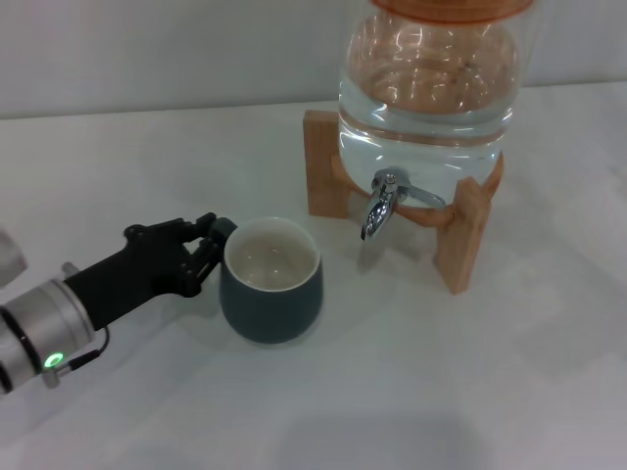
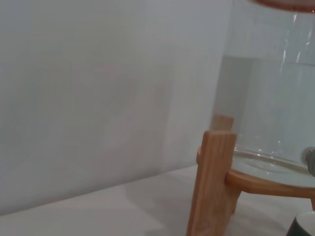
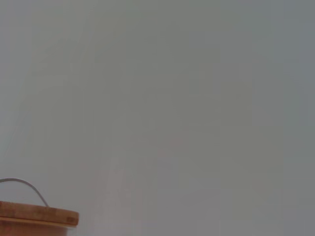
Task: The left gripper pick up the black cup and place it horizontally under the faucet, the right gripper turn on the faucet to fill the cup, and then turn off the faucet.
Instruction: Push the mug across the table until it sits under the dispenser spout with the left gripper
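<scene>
Next, my left gripper sets the black cup down and lets go of it on the white table [image 1: 345,335], just in front of the spout of the faucet.
The black cup [image 1: 271,282] stands upright on the white table, cream inside showing, to the left of the faucet [image 1: 381,203]. Its rim just shows in the left wrist view [image 2: 304,224]. My left gripper [image 1: 210,247] reaches in from the left and is closed on the cup's handle on the cup's left side. The faucet's spout points down over bare table, to the right of the cup. It sits on the glass water jar [image 1: 427,98] on a wooden stand [image 1: 460,240]. My right gripper is out of view.
The wooden stand's legs [image 2: 212,182] flank the faucet, one just behind the cup. White table surface [image 1: 411,392] stretches in front. A wall rises behind. The right wrist view shows only wall and the jar's wooden lid [image 3: 37,216].
</scene>
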### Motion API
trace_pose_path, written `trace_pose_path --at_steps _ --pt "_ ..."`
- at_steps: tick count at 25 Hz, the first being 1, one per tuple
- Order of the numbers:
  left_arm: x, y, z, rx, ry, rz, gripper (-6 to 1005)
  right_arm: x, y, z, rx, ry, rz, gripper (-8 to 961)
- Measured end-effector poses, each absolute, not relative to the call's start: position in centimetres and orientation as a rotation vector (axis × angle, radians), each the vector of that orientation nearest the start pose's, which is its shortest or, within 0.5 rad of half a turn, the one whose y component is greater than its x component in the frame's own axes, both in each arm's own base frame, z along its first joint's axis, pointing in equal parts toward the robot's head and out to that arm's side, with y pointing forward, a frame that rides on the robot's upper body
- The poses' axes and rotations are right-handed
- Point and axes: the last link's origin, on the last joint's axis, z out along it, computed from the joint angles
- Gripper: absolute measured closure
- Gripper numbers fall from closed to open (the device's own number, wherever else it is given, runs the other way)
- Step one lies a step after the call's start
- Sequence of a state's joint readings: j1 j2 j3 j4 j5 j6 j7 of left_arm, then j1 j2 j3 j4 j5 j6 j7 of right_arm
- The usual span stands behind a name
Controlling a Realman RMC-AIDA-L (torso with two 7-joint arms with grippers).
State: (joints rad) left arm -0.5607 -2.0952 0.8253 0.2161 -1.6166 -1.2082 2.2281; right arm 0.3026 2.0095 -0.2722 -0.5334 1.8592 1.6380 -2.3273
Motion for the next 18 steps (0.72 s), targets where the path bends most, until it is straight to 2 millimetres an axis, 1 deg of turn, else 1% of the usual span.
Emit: trace_pose_path --at_steps 4,14,18 --pt "-26.7 34.1 -7.5 -2.428 -0.628 -0.77 804 33.9 28.4 15.2 -1.618 0.178 0.983 142" --pt "-24.8 34.6 -10.0 -2.493 -0.629 -0.726 805 34.0 28.1 15.1 -1.624 0.178 0.983 142" --pt "-24.4 34.9 -10.2 -2.496 -0.624 -0.728 806 34.0 28.0 15.1 -1.624 0.177 0.984 142"
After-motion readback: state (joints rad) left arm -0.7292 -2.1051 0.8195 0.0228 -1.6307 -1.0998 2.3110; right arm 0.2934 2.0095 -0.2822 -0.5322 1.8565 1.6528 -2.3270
